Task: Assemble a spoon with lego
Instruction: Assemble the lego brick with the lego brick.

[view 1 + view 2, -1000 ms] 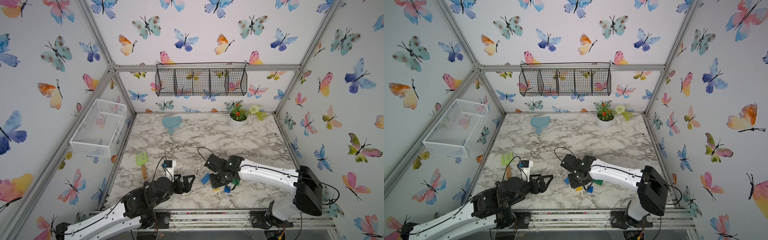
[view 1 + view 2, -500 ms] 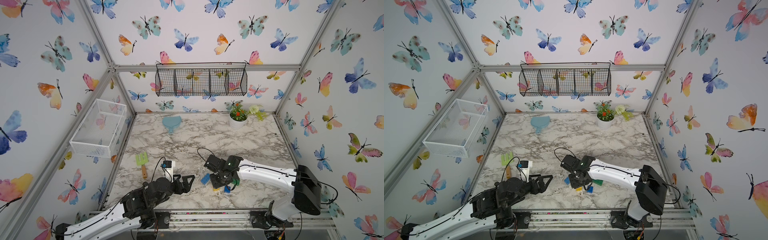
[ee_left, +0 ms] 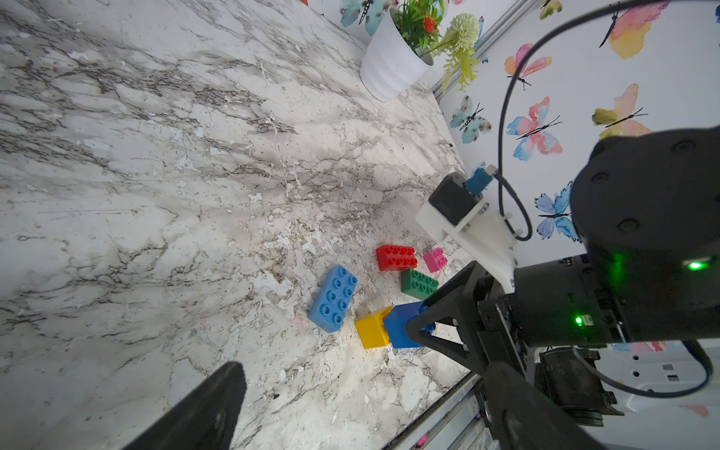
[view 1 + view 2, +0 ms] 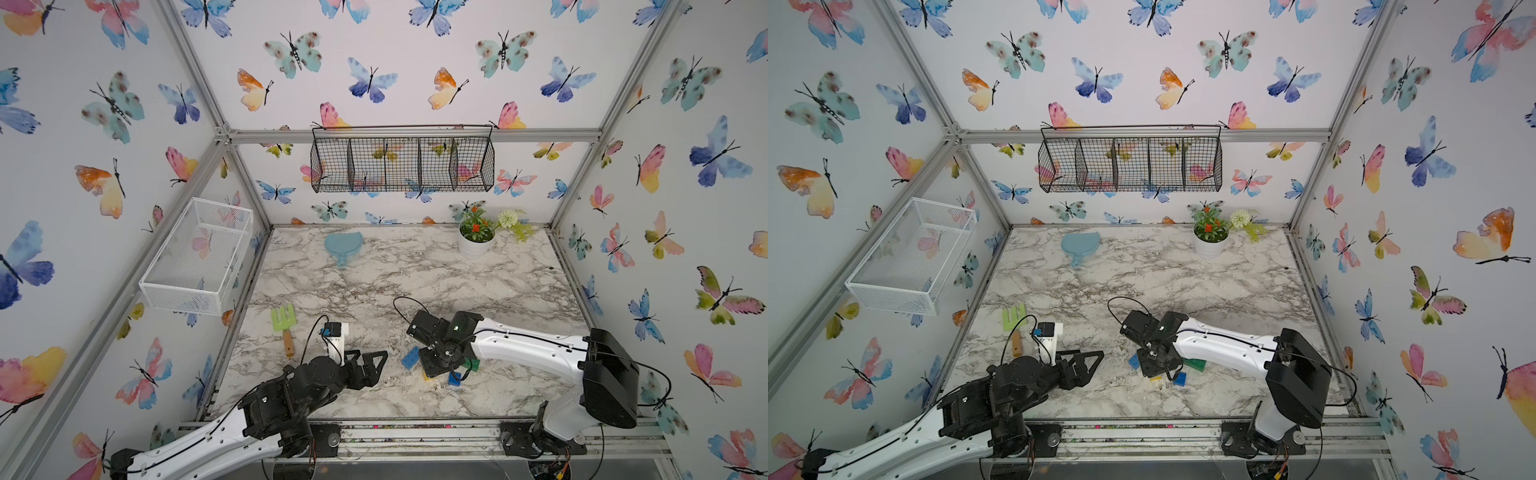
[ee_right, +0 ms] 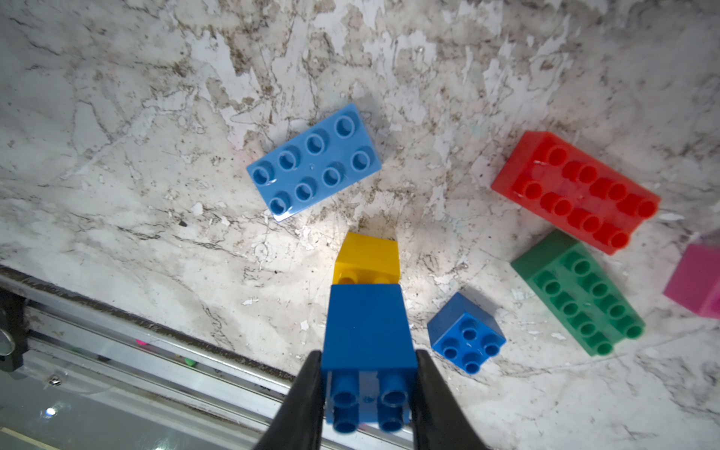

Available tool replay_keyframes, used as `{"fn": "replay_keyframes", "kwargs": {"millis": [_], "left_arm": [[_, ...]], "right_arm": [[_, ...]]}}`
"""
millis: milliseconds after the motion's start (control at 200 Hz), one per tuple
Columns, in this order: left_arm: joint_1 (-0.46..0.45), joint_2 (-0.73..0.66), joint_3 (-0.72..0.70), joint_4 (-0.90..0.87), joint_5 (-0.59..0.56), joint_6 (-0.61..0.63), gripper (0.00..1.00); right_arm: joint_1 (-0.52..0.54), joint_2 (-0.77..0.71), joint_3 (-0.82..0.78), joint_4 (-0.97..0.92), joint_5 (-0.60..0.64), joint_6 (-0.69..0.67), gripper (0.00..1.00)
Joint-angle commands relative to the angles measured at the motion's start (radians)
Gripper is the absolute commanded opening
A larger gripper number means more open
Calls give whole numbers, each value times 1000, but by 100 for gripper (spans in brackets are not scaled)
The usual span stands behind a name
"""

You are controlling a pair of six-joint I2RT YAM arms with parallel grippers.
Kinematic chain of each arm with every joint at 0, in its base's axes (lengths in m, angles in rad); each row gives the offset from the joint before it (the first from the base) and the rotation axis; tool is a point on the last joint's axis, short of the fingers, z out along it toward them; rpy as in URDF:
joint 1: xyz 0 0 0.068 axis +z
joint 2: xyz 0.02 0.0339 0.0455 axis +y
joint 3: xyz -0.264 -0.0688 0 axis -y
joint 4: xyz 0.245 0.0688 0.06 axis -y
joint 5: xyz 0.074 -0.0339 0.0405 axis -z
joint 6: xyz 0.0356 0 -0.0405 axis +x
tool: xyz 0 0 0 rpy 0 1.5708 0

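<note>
Next, my right gripper lets go of the short blue lego brick on the studded top of the yellow brick (image 4: pixel 424 365) (image 5: pixel 366 295).
My right gripper (image 5: pixel 368 389) is shut on a short blue lego brick (image 5: pixel 368 323), studs toward the wrist. The brick's far end meets the studded top of a yellow brick (image 5: pixel 368 255) that rests on the marble. Loose around them lie a long light-blue brick (image 5: pixel 313 159), a red one (image 5: pixel 576 191), a green one (image 5: pixel 580 292), a pink one (image 5: pixel 697 282) and a second short blue one (image 5: pixel 465 333). No joined spoon is in view. My left gripper (image 4: pixel 370 365) hovers open to the left of the bricks, holding nothing.
A green toy rake (image 4: pixel 284 322) lies near the left edge. A teal paddle (image 4: pixel 343 245) and a white flower pot (image 4: pixel 476 241) stand at the back. The metal front rail (image 4: pixel 415 432) runs close in front of the bricks. A white mesh basket (image 4: pixel 199 257) hangs on the left wall.
</note>
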Motion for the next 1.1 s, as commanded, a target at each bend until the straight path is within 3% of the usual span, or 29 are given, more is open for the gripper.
{"fn": "replay_keyframes", "kwargs": {"millis": [0, 771, 1091], "left_arm": [[4, -11, -13, -18, -7, 0, 98], [2, -49, -19, -38, 12, -1, 98], [3, -72, -25, -50, 14, -3, 98]], "right_arm": [[6, 44, 11, -31, 9, -10, 5], [5, 217, 108, -78, -39, -38, 9], [-3, 278, 111, -57, -73, -50, 6]]}}
